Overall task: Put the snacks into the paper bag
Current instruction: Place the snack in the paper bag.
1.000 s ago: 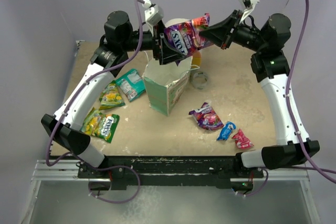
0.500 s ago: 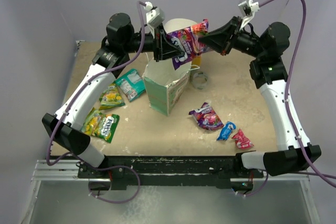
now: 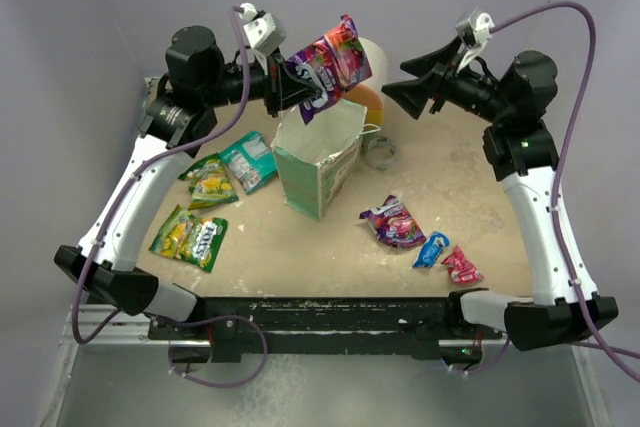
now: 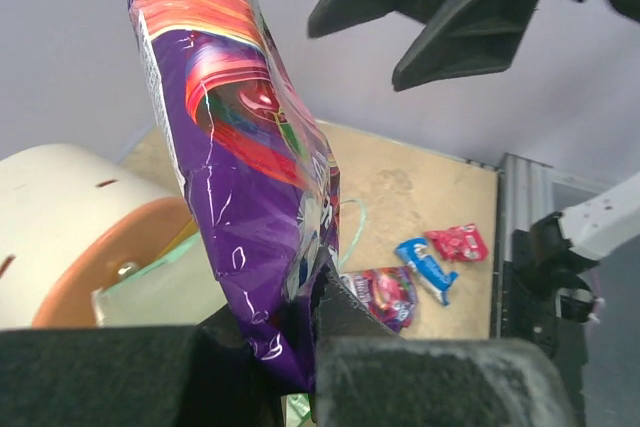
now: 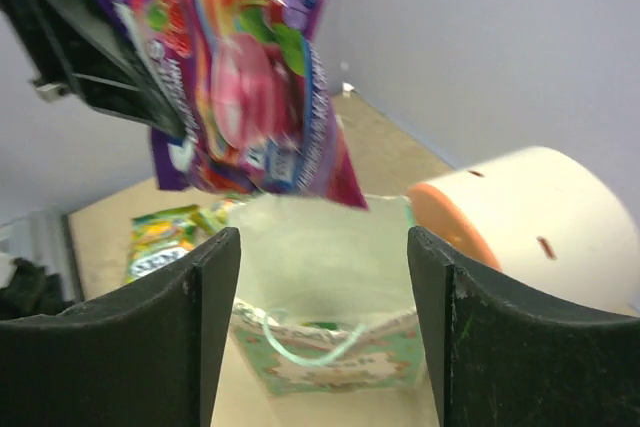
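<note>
Next, my left gripper lets go of the purple snack packet down inside the opening of the mint-green paper bag (image 3: 313, 144).
My left gripper (image 3: 300, 97) is shut on the lower corner of a purple snack packet (image 3: 325, 59), which stands up in the air just above the far-left rim of the mint-green paper bag (image 3: 318, 162). The left wrist view shows the packet (image 4: 240, 167) pinched between the jaws of that gripper (image 4: 300, 347). My right gripper (image 3: 392, 95) hangs open to the right of the packet, apart from it, with nothing between its fingers (image 5: 205, 317). Through them I see the packet (image 5: 250, 87) over the bag's open mouth (image 5: 330, 277).
Left of the bag lie two yellow-green packets (image 3: 190, 237) (image 3: 212, 182) and a teal one (image 3: 250, 160). To its right lie a purple-pink packet (image 3: 393, 222), a blue one (image 3: 432, 249) and a red one (image 3: 461, 265). A round cream-orange drawer unit (image 3: 368, 67) and a clear ring (image 3: 380, 150) sit behind the bag.
The left gripper shut on the purple packet. The right gripper opened, let it go and drew back to the right. The left arm carried the packet slightly left and up.
</note>
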You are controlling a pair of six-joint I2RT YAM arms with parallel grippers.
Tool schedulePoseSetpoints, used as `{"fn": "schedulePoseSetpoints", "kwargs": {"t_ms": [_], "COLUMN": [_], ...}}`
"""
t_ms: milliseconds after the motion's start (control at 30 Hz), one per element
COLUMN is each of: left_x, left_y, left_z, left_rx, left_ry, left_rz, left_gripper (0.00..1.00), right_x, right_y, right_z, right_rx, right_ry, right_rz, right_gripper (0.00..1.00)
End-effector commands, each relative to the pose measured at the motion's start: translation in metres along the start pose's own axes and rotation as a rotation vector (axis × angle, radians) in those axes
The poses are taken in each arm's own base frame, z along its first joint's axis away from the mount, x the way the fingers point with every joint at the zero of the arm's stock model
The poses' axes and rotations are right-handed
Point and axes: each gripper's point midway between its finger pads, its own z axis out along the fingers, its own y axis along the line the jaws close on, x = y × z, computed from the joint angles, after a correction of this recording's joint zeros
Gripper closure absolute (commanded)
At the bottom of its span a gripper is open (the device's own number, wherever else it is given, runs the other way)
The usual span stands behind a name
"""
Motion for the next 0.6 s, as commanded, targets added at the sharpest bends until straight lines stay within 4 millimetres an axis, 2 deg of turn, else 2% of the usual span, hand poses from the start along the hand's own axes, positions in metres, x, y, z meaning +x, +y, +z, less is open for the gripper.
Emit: {"fn": "schedulePoseSetpoints", "kwargs": {"t_ms": [0, 200, 333, 467, 567], "left_x": [-0.009, 0.022, 0.045, 0.062, 0.067], "left_y": [0.017, 0.038, 0.048, 0.056, 0.061], "left_z": [-0.02, -0.028, -0.031, -0.03, -0.026], "left_rx": [-0.164, -0.249, -0.269, -0.269, -0.268], "left_ry": [0.013, 0.148, 0.265, 0.341, 0.378], "left_rz": [0.153, 0.179, 0.162, 0.147, 0.145], "left_gripper": [1.0, 1.0, 1.0, 1.0, 1.0], "right_x": [-0.004, 0.013, 0.028, 0.05, 0.068], "right_y": [-0.018, -0.026, -0.04, -0.052, -0.06], "right_z": [-0.025, -0.053, -0.074, -0.094, -0.106], "right_rx": [0.18, 0.306, 0.429, 0.523, 0.571], "right_ry": [0.02, 0.098, 0.164, 0.238, 0.291], "right_rz": [-0.136, -0.209, -0.25, -0.267, -0.259], "right_gripper": [0.28, 0.23, 0.23, 0.23, 0.23]}}
